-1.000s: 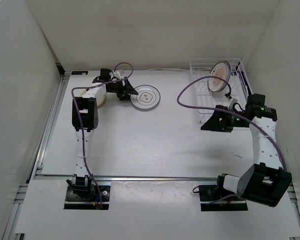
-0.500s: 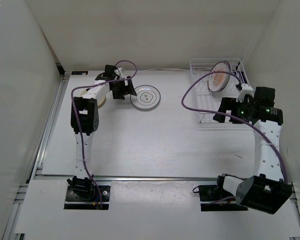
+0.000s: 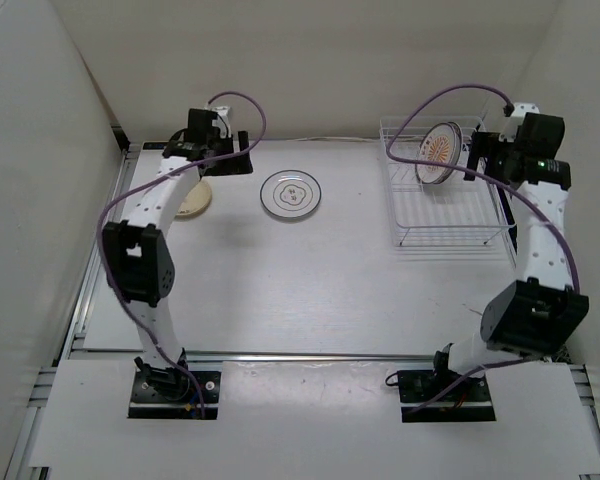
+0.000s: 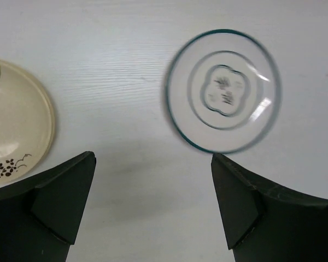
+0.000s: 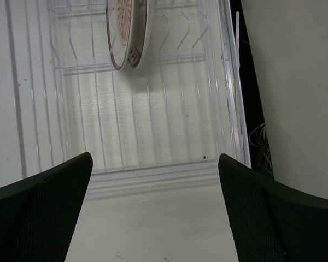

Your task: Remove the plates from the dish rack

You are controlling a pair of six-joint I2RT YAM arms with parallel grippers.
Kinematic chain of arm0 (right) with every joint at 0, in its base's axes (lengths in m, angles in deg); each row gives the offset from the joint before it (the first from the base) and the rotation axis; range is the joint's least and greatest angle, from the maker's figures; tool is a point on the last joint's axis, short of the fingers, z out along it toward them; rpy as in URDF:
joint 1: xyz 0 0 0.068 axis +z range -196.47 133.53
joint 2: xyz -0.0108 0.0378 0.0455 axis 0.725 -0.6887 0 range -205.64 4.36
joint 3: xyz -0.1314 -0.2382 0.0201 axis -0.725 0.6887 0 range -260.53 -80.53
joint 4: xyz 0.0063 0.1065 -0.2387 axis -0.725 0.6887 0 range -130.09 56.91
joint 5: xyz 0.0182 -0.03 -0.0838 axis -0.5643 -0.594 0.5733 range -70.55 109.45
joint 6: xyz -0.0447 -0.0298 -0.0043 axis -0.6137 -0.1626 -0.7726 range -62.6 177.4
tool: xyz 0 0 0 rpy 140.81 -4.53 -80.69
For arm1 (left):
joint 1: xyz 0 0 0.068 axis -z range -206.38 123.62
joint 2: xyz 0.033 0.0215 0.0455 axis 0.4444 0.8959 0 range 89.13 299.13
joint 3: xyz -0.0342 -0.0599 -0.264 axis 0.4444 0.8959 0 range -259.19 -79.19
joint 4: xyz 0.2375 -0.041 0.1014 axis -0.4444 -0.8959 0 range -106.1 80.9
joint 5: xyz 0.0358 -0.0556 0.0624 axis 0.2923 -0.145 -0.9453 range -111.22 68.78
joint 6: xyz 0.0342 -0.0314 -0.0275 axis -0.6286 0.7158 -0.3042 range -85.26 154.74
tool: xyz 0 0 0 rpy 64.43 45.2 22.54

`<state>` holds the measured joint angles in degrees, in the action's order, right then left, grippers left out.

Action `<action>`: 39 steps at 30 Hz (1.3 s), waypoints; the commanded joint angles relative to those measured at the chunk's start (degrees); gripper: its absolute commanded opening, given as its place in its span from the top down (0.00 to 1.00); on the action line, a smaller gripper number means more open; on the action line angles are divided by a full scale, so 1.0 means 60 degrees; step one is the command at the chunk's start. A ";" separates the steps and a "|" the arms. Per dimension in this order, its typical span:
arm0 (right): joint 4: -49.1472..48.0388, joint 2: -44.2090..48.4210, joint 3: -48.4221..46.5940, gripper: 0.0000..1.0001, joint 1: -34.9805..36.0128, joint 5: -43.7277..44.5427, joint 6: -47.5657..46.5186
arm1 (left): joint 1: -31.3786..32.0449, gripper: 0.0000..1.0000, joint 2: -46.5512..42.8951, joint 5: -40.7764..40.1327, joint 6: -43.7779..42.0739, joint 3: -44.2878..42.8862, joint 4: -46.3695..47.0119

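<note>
The fingers of my right gripper should next go to the top of the plate's rim (image 3: 456, 138) (image 5: 134, 27), on the plate with the orange-red centre in the dish rack, and close.
A white plate with thin dark rings and a blue-green rim (image 3: 290, 193) (image 4: 223, 90) lies flat on the table, and a small tan plate (image 3: 192, 200) (image 4: 16, 131) lies to its left. My left gripper (image 3: 230, 163) (image 4: 153, 207) hovers open above the table between them, holding nothing. The white wire dish rack (image 3: 450, 225) (image 5: 169, 136) stands at the far right. Two plates stand upright in it, one with an orange-red centre (image 3: 440, 153) (image 5: 127, 33). My right gripper (image 3: 478, 152) (image 5: 153, 213) hangs open high over the rack's right end, apart from that plate.
White walls close in the table at the back and on both sides. A dark gap with cables (image 5: 257, 125) runs between the rack and the right wall. Purple cables loop over both arms.
My left gripper opened beside the ringed plate, then rose and drew back toward the far left. The right arm swung up from the rack's near side to over its far right end.
</note>
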<state>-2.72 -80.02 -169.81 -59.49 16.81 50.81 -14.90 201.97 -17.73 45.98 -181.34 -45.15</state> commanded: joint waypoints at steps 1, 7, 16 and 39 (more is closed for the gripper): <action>-0.0602 -0.1079 -0.1027 0.01 0.0294 0.0454 -0.0381 | 0.0093 0.03 -0.1870 0.2339 -0.0891 0.0602 0.0003; -0.0793 -0.2487 -0.2156 0.03 0.0718 0.0805 -0.0556 | 0.0093 0.03 -0.3860 0.4702 -0.1624 0.2243 -0.0172; -0.1232 -0.4026 -0.3268 0.52 0.1260 0.1230 -0.1275 | 0.0093 0.01 -0.4453 0.5132 -0.2211 0.2962 -0.0436; -0.1789 -0.6811 -0.5380 0.65 0.1349 0.1582 -0.1377 | 0.0093 0.01 -0.3528 0.5147 -0.2123 0.2860 -0.0524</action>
<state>-10.77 -120.21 -198.97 -51.31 25.58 42.94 -14.44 181.03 12.26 33.68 -163.88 -48.15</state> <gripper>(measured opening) 0.354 0.985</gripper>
